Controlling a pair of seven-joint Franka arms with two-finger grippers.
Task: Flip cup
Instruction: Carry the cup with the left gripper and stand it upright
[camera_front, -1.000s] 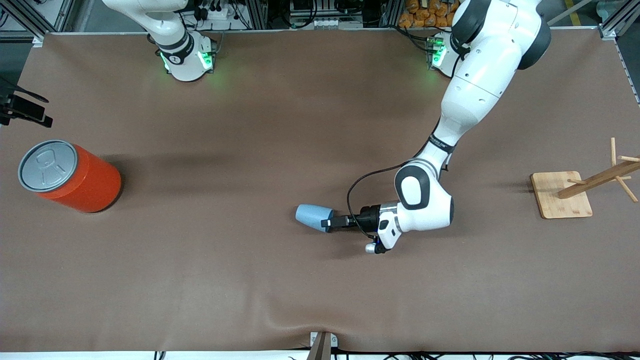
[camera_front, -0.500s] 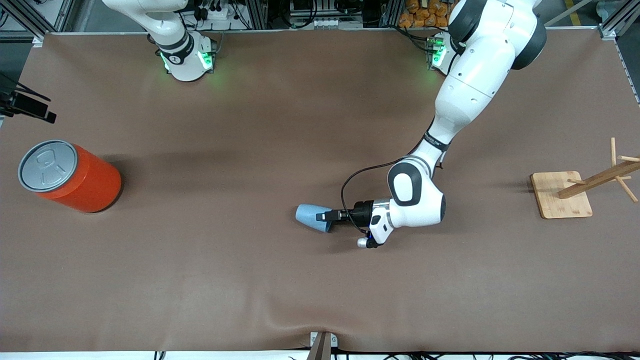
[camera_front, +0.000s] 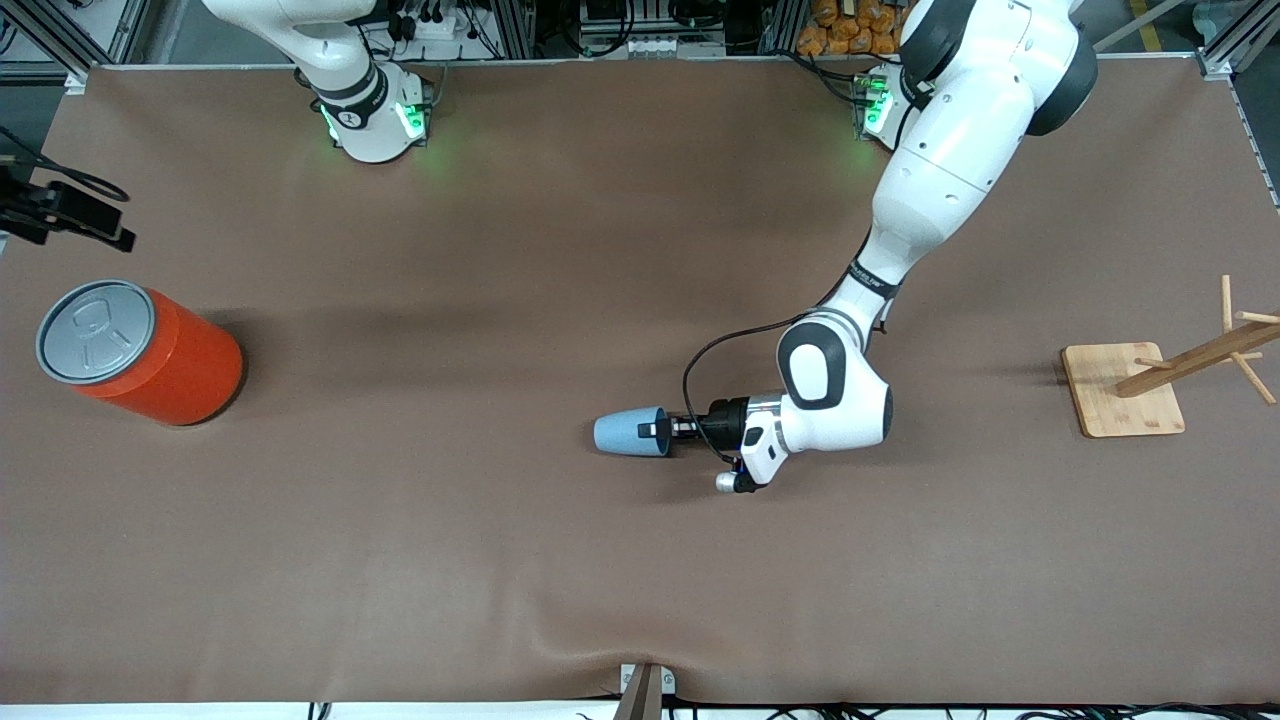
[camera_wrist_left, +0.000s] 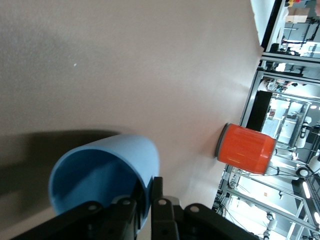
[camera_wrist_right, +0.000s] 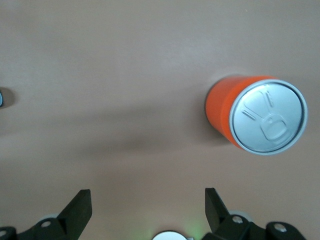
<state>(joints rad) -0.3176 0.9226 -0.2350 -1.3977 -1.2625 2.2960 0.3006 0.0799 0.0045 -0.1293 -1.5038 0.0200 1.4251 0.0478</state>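
Observation:
The light-blue cup, now on its side near the table's middle, will be let go by my left gripper upright on the bare table (camera_front: 957, 444), near the square base of the wooden rack.
The light-blue cup (camera_front: 625, 433) is on its side near the middle of the table, its open rim toward the left arm's end. My left gripper (camera_front: 655, 430) is shut on the rim. In the left wrist view, one finger is inside the cup (camera_wrist_left: 107, 170) and the other outside, with the wall pinched between them at the left gripper (camera_wrist_left: 148, 200). I cannot tell whether the cup still touches the table. My right gripper (camera_wrist_right: 147, 200) is open and empty, high over the table at the right arm's end, where the arm waits.
A large orange can (camera_front: 150, 355) with a grey lid stands at the right arm's end and also shows in the right wrist view (camera_wrist_right: 250, 117). A wooden rack on a square base (camera_front: 1125, 390) stands at the left arm's end.
My left gripper slid onto the cup's rim and shut on it. The cup swung into line with the gripper. The right gripper drifted slightly.

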